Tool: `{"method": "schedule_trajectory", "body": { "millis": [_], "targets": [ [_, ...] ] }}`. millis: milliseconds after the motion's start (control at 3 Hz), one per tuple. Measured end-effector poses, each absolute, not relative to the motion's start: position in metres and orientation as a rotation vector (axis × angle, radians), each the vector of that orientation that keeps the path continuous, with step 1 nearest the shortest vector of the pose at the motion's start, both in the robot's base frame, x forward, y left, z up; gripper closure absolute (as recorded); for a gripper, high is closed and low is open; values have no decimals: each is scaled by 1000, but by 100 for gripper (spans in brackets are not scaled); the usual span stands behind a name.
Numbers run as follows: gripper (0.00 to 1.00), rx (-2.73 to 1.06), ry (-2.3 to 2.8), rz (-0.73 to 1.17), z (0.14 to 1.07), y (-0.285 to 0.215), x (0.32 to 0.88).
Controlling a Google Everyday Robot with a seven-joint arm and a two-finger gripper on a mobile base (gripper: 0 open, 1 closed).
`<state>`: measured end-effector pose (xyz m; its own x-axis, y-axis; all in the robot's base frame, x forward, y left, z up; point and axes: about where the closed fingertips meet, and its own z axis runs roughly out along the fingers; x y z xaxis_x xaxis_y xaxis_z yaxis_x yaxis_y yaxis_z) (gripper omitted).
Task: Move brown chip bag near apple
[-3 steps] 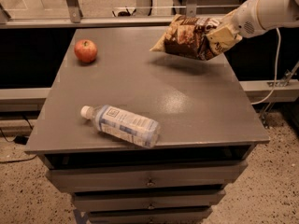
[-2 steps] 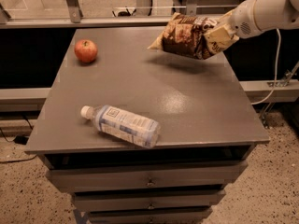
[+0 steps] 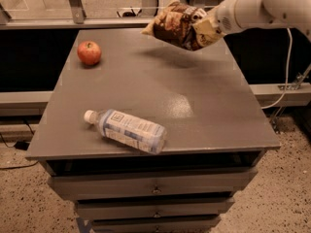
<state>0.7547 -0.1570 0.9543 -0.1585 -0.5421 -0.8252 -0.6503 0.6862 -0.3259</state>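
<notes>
The robot's gripper needs to release the brown chip bag on the grey table (image 3: 115, 40) between the apple and the back rail.
The brown chip bag (image 3: 176, 26) hangs in the air above the far right part of the grey table (image 3: 194, 106), lying sideways with its cream right end in my gripper. My gripper (image 3: 206, 28) is shut on the bag's right end, at the tip of the white arm coming in from the upper right. The bag casts a shadow on the table below it. The apple (image 3: 89, 53) sits on the table at the far left, well to the left of the bag.
A clear plastic bottle (image 3: 127, 130) with a white cap lies on its side near the table's front edge. Drawers sit below the tabletop. A rail and metal posts run behind the table. A cable hangs at the right.
The gripper has carried the chip bag to the left and a little higher above the table. The apple and the bottle have not moved.
</notes>
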Motion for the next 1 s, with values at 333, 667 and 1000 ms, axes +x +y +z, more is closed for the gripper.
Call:
{"method": "schedule_trajectory", "body": {
  "millis": [333,667,1000],
  "targets": [
    [100,-861,1842,123,957,-127,783],
    [100,-848,1843,170,959,-85,803],
    [100,-890,1836,235,955,-38,810]
  ]
}}
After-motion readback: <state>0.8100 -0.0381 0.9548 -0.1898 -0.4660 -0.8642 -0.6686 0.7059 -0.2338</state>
